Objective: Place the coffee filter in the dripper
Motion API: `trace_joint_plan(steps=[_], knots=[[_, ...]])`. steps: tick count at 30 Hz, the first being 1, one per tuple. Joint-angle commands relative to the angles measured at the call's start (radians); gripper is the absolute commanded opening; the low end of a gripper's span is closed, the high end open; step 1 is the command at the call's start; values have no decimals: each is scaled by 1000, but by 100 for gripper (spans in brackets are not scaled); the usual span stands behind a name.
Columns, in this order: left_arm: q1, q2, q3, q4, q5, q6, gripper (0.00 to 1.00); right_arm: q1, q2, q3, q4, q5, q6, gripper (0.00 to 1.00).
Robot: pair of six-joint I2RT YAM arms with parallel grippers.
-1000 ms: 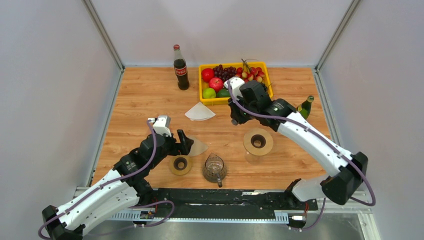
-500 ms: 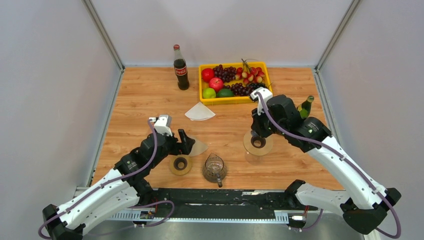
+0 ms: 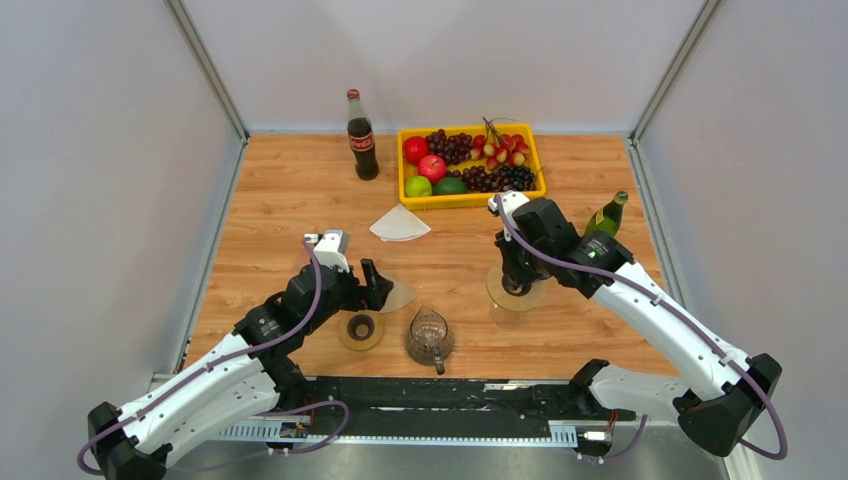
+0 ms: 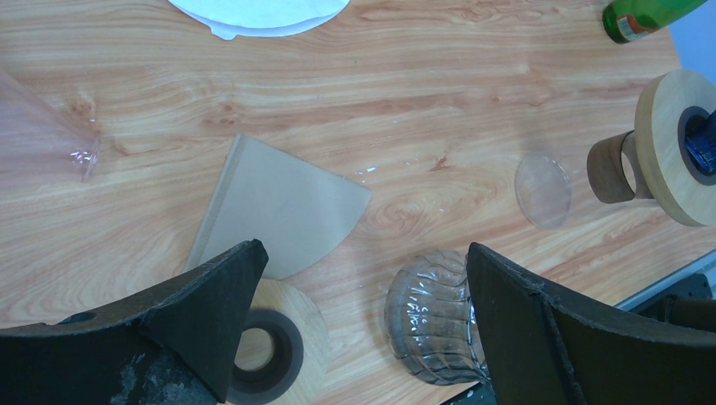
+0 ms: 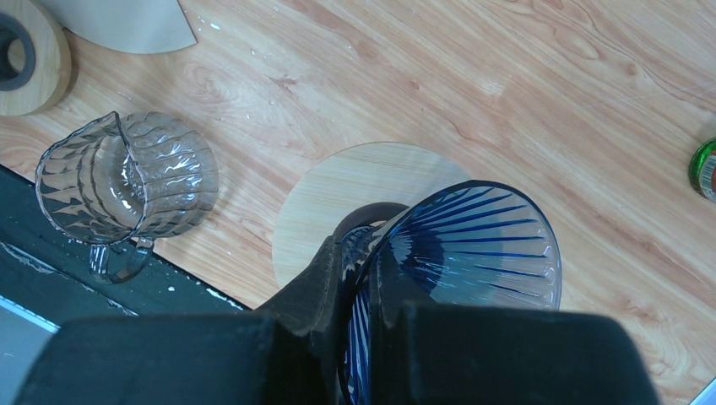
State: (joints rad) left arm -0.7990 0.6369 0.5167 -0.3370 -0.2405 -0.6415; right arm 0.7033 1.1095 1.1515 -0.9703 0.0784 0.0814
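Observation:
The dripper is sitting at a slant in the stand's ring, so my right gripper needs to grab the dripper's rim nearer the green bottle (image 5: 555, 257), and my left gripper the opposite side.
My right gripper (image 3: 513, 275) is shut on the rim of a blue ribbed glass dripper (image 5: 481, 245), with one finger inside and one outside. It holds the dripper over the round wooden stand (image 5: 338, 202), and the dripper's blue tip shows inside the stand's ring (image 4: 702, 143). A brown fan-shaped coffee filter (image 4: 283, 211) lies flat on the table, also seen from above (image 3: 398, 295). My left gripper (image 4: 365, 253) is open and empty well above the table, its jaws wide apart near the filter's lower edge.
A small wooden ring (image 3: 360, 329) and a glass pitcher (image 3: 429, 335) sit near the front edge. A white filter (image 3: 400, 224) lies mid-table. A cola bottle (image 3: 361, 137) and a yellow fruit basket (image 3: 405, 170) stand at the back. A green bottle (image 3: 608, 214) stands at the right.
My right arm has carried the blue dripper from beside the fruit basket rightward and nearer, down onto the wooden stand. The left arm has barely moved.

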Motion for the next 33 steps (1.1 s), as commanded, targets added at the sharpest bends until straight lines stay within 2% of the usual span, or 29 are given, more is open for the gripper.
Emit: trace_joint_plan(steps=[1,9,19,22,28,33], knots=[[-3,-5,22,26,3,6,100,-1,-12,-2,10,30,15,4],[-3,-5,22,20,-2,6,100,2,-7,17,-11,74,4,5],[-3,-9,20,10,-9,6,100,22,6,13,-10,67,16,14],[-3,-14,20,6,-12,6,100,29,6,12,-10,54,23,20],[-3,-24,20,7,-11,4,100,33,-11,16,-8,20,31,40],[-3,-25,20,10,-8,2,100,33,-25,30,3,-29,29,49]])
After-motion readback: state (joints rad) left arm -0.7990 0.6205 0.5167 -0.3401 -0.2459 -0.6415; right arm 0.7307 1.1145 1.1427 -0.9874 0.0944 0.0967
